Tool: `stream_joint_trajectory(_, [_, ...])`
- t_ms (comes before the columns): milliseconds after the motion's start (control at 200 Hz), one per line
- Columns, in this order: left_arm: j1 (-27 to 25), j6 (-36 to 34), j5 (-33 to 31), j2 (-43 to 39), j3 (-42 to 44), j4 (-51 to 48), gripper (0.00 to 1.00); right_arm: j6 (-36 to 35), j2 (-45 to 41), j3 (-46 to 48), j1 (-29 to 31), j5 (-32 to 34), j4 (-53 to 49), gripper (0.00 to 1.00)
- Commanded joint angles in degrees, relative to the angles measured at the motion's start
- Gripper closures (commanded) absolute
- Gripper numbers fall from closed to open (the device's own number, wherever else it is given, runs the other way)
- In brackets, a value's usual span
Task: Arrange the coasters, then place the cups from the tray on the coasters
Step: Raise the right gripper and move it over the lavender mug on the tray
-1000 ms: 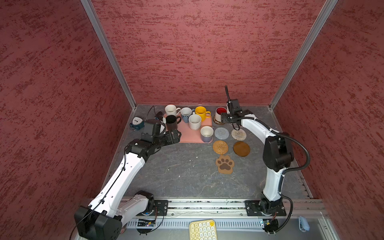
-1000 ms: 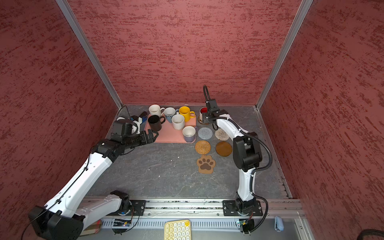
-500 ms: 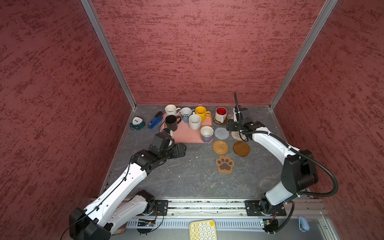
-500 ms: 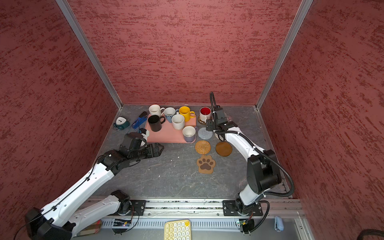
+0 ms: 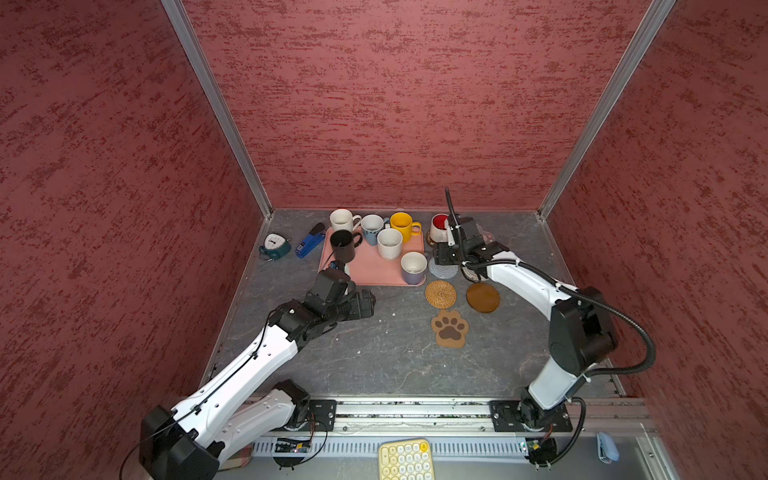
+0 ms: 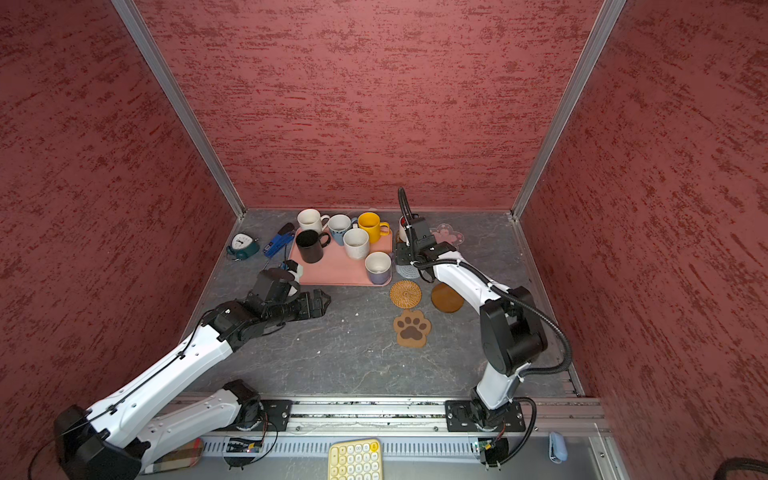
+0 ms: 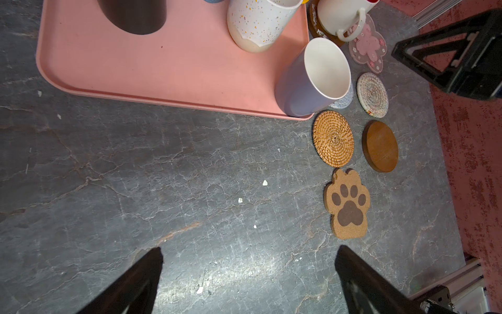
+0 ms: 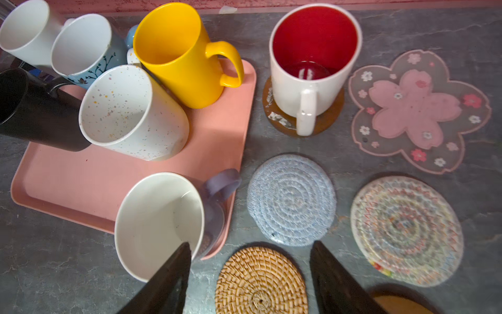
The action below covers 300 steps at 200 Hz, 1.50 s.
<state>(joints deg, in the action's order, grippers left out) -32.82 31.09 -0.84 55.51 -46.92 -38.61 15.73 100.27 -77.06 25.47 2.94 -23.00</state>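
The right gripper should next go to the lavender cup at the pink tray's near corner and close on the lavender cup's handle (image 5: 426, 261) (image 8: 223, 184).
The pink tray (image 5: 374, 272) holds the black (image 5: 344, 245), plain white (image 5: 341, 219), light blue (image 5: 371, 227), yellow (image 5: 402, 224), speckled (image 5: 389, 243) and lavender (image 5: 413, 267) cups. The red-inside cup (image 8: 312, 62) stands on an amber disc coaster (image 8: 279, 119) right of the tray. Around it lie the pink flower (image 8: 415, 111), grey crochet (image 8: 290, 199), beige woven (image 8: 406, 231), rattan (image 5: 440, 294), second amber (image 5: 482, 297) and paw-print (image 5: 449, 327) coasters. My right gripper (image 8: 251, 244) hangs open and empty over the rattan and grey coasters, beside the lavender cup. My left gripper (image 7: 249, 250) is open over bare table before the tray.
A teal clock (image 5: 274, 246) and a blue stapler (image 5: 309, 242) lie left of the tray. Red walls enclose the table on three sides. A yellow keypad (image 5: 405, 459) sits beyond the front rail.
My right gripper has left the red-inside cup standing on its amber disc and swung forward to the lavender cup's side. My left arm has drawn back from the tray's left edge.
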Motion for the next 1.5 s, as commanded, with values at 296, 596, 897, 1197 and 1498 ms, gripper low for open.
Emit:
stream_joint_trajectory(296, [-0.72,0.12,-0.98,-1.01,2.21,0.09,0.00,1.60,15.11,-18.80,0.98,7.07,-9.16,0.33])
stream_joint_trajectory(596, [-0.76,0.02,-1.10,-1.66,3.15,0.20,0.00,0.80,21.31,-24.75,0.98,8.24,-12.26,0.37])
stream_joint_trajectory(897, [-0.83,0.55,-0.74,-2.05,4.25,0.99,0.00,-0.26,25.07,-27.83,0.96,9.58,-14.19,0.35])
stream_joint_trajectory(1197, [-0.84,0.66,-1.90,-3.94,3.99,-0.77,0.00,-0.69,24.87,-26.75,0.95,9.42,-14.47,0.35])
stream_joint_trajectory(1498, [-0.92,1.16,-1.84,-4.17,3.42,-1.05,0.00,-0.78,21.23,-22.08,0.93,9.01,-12.88,0.37])
